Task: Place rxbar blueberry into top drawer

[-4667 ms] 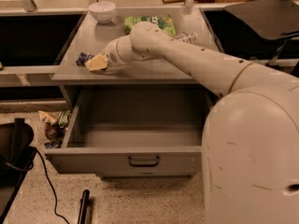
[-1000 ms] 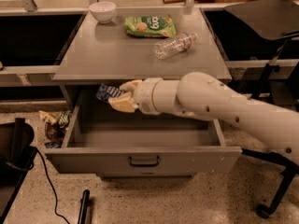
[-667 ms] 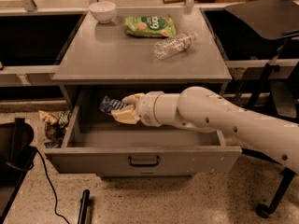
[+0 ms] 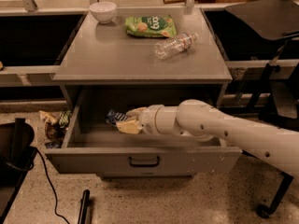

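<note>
Next, I will lower the rxbar blueberry, now still held above the open drawer's bottom, and let go of it on the middle of the drawer's bottom [image 4: 138, 119], behind the black handle.
The top drawer [image 4: 145, 160] of the grey cabinet is pulled wide open. My gripper [image 4: 125, 120] reaches into it from the right, low over the drawer's floor near its back left. It is shut on the rxbar blueberry [image 4: 115, 117], whose dark blue wrapper sticks out to the left of the cream fingers [image 4: 129, 126]. The bar is inside the drawer space, held in the gripper; I cannot tell whether it touches the floor.
On the cabinet top [image 4: 117, 55] lie a white bowl [image 4: 103, 10], a green snack bag [image 4: 150, 26] and a clear plastic bottle [image 4: 176, 45]. Crumpled wrappers [image 4: 53, 125] lie on the floor left of the drawer. A black chair [image 4: 275, 41] stands at the right.
My gripper carried the bar from the cabinet top down into the open drawer and has sunk lower and further in over the last second.
</note>
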Robot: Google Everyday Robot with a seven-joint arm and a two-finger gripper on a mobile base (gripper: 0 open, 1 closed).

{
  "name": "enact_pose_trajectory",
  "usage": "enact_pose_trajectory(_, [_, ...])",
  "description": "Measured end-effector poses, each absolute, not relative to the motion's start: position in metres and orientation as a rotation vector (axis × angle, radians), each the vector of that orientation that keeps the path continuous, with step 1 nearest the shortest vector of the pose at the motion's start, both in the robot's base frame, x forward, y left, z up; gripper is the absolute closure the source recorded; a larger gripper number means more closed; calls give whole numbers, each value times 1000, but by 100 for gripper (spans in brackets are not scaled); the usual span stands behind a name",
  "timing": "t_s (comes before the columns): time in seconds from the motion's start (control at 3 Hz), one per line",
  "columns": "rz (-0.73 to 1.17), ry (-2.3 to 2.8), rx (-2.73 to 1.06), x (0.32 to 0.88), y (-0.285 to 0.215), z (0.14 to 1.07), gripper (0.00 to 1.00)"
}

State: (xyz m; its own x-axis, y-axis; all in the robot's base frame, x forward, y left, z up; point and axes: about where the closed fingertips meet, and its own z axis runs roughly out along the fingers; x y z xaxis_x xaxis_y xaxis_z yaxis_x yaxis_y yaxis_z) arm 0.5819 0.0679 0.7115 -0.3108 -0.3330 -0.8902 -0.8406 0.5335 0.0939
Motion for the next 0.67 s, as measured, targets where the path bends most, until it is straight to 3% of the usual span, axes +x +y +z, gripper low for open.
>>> enact_pose_trajectory(0.67, [712,1951,-942,594,60,688,100])
